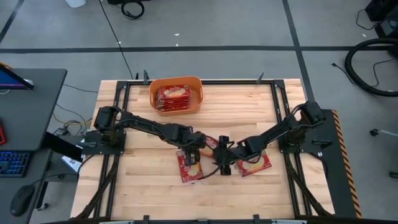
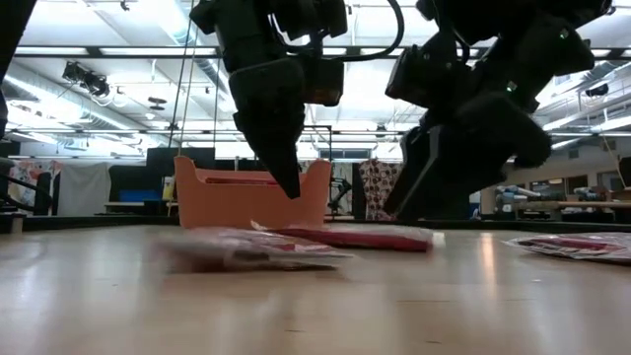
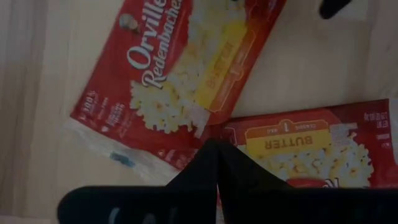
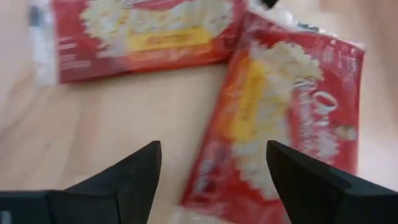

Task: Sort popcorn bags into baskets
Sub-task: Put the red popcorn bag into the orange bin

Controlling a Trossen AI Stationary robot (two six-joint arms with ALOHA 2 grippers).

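The shut fingers of my left gripper are empty above where the far bag meets the left bag, so they should open and pinch the far bag's side edge [image 3: 247, 82].
The orange basket [image 1: 153, 93] stands at the table's far edge with several red popcorn bags [image 1: 173, 97] lying flat in it. Three more bags lie flat on the wood: one near the middle [image 1: 189, 169], one just beyond it [image 1: 211, 143], one to the right [image 1: 255, 163]. My left gripper [image 1: 194, 152] is shut and hovers over the middle bags [image 3: 186, 68] [image 3: 305, 146], its tip [image 2: 292, 187] clear of them. My right gripper [image 1: 222, 163] is open [image 4: 214, 171] above bare wood between two bags [image 4: 143, 37] [image 4: 286, 112].
Black frame rails [image 1: 118, 106] run along the table's left and right sides by the arm bases. A grey desk with a keyboard [image 1: 13, 163] and mouse stands off the left edge. Bare wood lies between the basket and the loose bags.
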